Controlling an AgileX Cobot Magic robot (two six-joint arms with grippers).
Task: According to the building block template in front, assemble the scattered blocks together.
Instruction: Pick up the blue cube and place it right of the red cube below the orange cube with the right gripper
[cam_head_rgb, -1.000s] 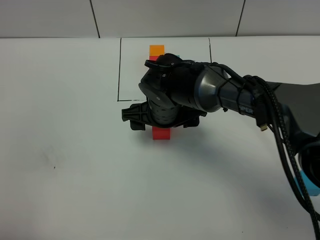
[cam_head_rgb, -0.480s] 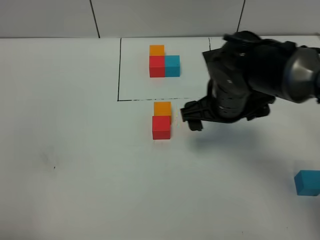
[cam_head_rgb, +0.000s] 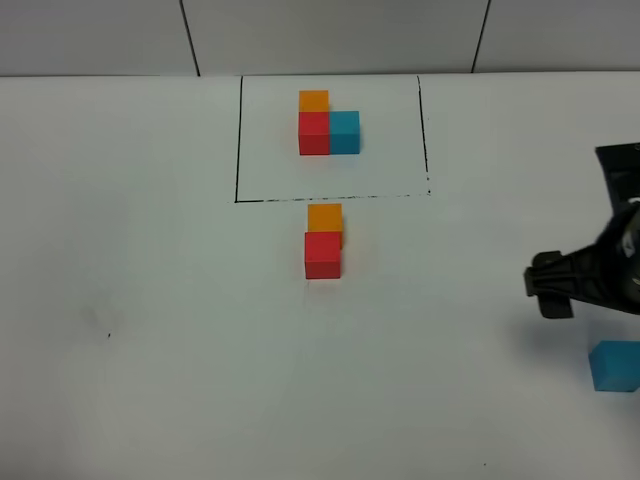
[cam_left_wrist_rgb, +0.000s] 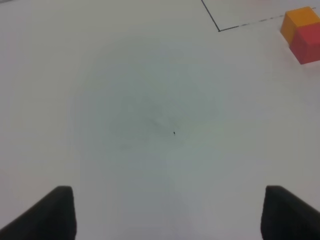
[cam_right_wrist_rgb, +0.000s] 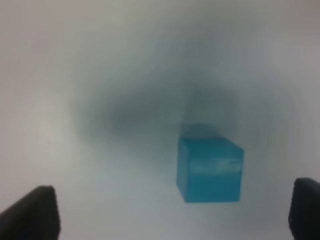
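The light blue block (cam_head_rgb: 614, 367) (cam_right_wrist_rgb: 212, 172) lies alone, away from the building block template. My right gripper should close on opposite sides of it next.
The building block template (cam_head_rgb: 326, 125), an orange, red and blue trio, sits inside a black drawn rectangle (cam_head_rgb: 238, 140). Just below the frame, an orange block (cam_head_rgb: 325, 216) touches a red block (cam_head_rgb: 322, 256); both appear in the left wrist view as the orange block (cam_left_wrist_rgb: 299, 21) and red block (cam_left_wrist_rgb: 308, 43). The light blue block (cam_head_rgb: 613, 365) lies alone near the right edge. My right gripper (cam_head_rgb: 585, 282) hovers just above-left of it, open, with the blue block (cam_right_wrist_rgb: 210, 169) lying ahead between its spread fingers (cam_right_wrist_rgb: 31, 212). My left gripper (cam_left_wrist_rgb: 172, 215) is open over bare table.
The white table (cam_head_rgb: 150, 330) meets a tiled wall (cam_head_rgb: 330, 35) at the back. A small dark speck (cam_left_wrist_rgb: 174, 132) marks the surface ahead of the left gripper. The left arm does not show in the exterior view.
My right arm has swung from over the red block to the right edge, leaving the orange block joined to the red one. The left gripper has not moved.
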